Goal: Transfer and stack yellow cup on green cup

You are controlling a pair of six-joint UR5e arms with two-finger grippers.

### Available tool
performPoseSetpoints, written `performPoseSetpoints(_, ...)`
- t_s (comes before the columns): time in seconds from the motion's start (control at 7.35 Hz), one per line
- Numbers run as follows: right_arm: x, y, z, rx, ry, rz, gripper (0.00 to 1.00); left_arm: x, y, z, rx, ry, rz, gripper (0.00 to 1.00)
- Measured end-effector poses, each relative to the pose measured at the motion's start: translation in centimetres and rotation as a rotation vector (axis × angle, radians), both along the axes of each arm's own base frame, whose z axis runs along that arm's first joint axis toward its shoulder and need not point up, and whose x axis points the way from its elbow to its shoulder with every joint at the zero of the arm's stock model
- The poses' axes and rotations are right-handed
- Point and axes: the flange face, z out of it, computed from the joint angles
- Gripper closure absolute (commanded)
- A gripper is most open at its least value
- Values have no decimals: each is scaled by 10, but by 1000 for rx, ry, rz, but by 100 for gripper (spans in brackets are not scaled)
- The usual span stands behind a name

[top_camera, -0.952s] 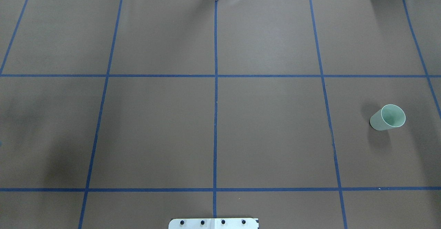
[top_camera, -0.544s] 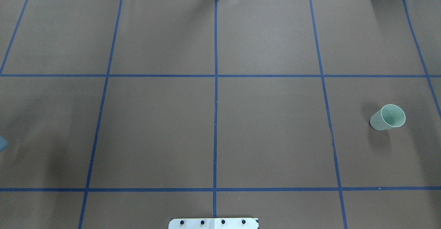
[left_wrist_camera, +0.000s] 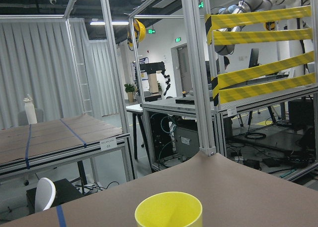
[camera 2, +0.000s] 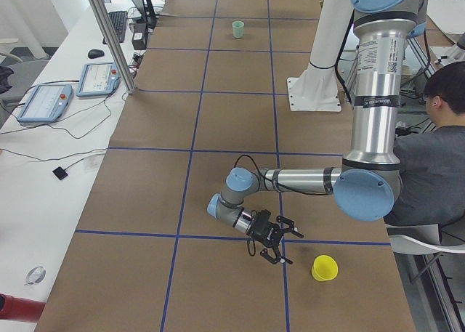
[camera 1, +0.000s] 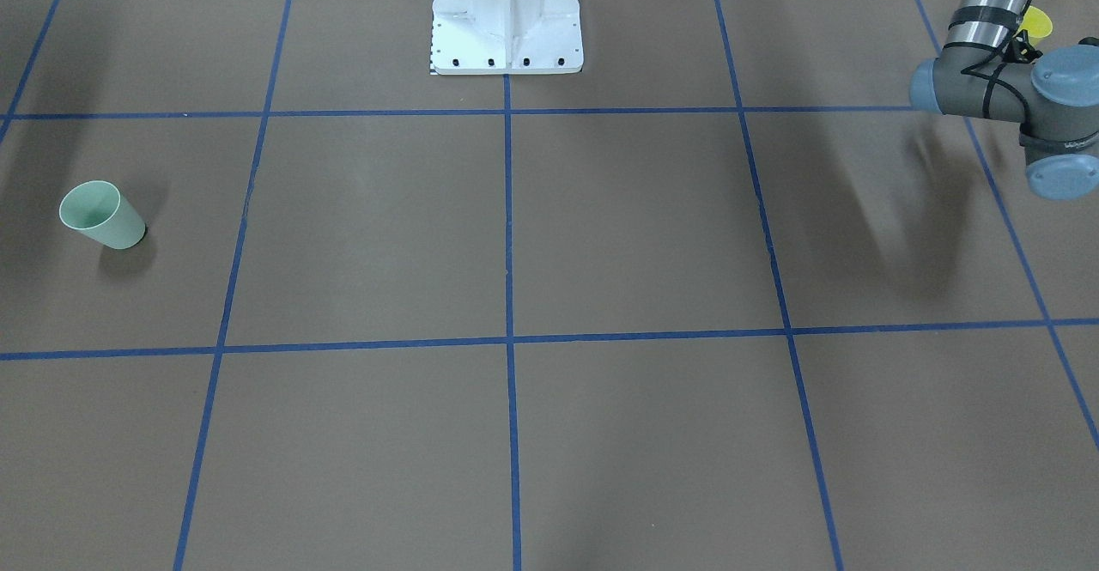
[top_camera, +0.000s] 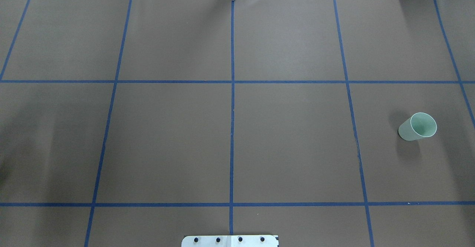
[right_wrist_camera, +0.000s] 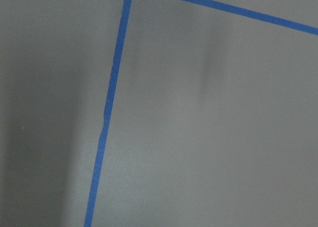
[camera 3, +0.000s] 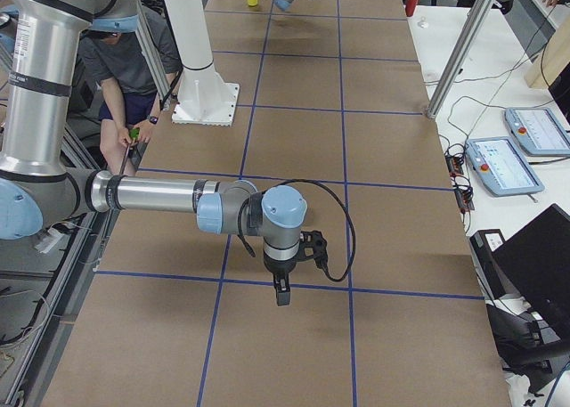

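Note:
My left gripper is to close around the side of the yellow cup point(camera 1: 1031, 31) point(left_wrist_camera: 139, 224), just below its rim.
The yellow cup point(camera 2: 324, 268) stands upright on the table at the robot's left end. It also shows in the front-facing view point(camera 1: 1036, 26) and, close up, at the bottom of the left wrist view point(left_wrist_camera: 169, 209). My left gripper point(camera 2: 285, 245) is low over the table, pointed at the cup from a short way off and apart from it; it is open. The green cup point(top_camera: 417, 127) stands upright at the right end, and also shows in the front-facing view point(camera 1: 101, 215). My right gripper point(camera 3: 281, 298) points down over bare table; I cannot tell its state.
The table is brown paper with a blue tape grid point(top_camera: 232, 109). The white robot pedestal point(camera 1: 506, 17) stands at the near middle edge. A seated person point(camera 2: 436, 158) is beside the table near the left arm. An aluminium post point(camera 2: 109, 34) stands on the far side.
A bit of the left arm that showed at the overhead view's left edge half a second ago is gone from it, and its shadow has shifted. The green cup has not moved.

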Motion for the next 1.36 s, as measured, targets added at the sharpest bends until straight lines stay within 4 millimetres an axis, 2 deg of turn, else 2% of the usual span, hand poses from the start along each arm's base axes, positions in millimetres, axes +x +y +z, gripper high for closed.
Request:
performPoseSetpoints(0.27,0,-1,-1,9,-1,0,0,-3,11,20,-11,1,-43,0)
performPoseSetpoints(0.95,0,-1,-2,13,-1,-1,0,10,26,47,-35,-6,-104,0)
performPoseSetpoints(1.36,0,-1,-2,14,-1,0,0,30,45,57,-78,9,-124,0)
